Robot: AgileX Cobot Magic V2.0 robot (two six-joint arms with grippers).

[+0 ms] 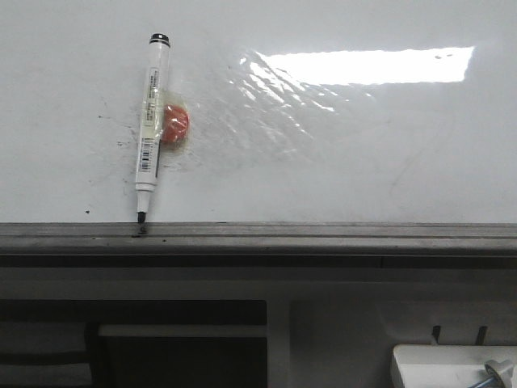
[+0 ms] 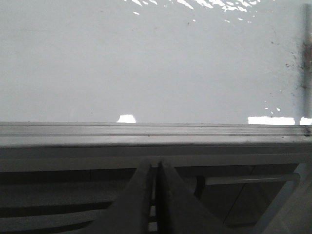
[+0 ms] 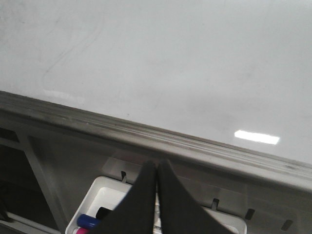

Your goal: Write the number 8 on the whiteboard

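Note:
Next, my left gripper should go to the white marker's lower body (image 1: 148,159), between the orange magnet and the uncapped tip, and close there.
The whiteboard (image 1: 339,153) fills the front view, glossy with glare and faint smudges, its grey tray ledge (image 1: 323,237) along the near edge. No number 8 shows on it. A white marker (image 1: 150,121) with a black cap rests against an orange magnet (image 1: 175,124), its uncapped tip down on the ledge. Neither gripper shows in the front view. My left gripper (image 2: 156,165) is shut and empty below the ledge (image 2: 146,130). My right gripper (image 3: 157,166) is shut and empty below the ledge (image 3: 146,134).
A white box (image 3: 109,192) hangs under the ledge below my right gripper, holding a blue-capped pen (image 3: 87,222) and a black-capped one (image 3: 105,213); it also shows in the front view (image 1: 444,364). Dark shelving sits under the board.

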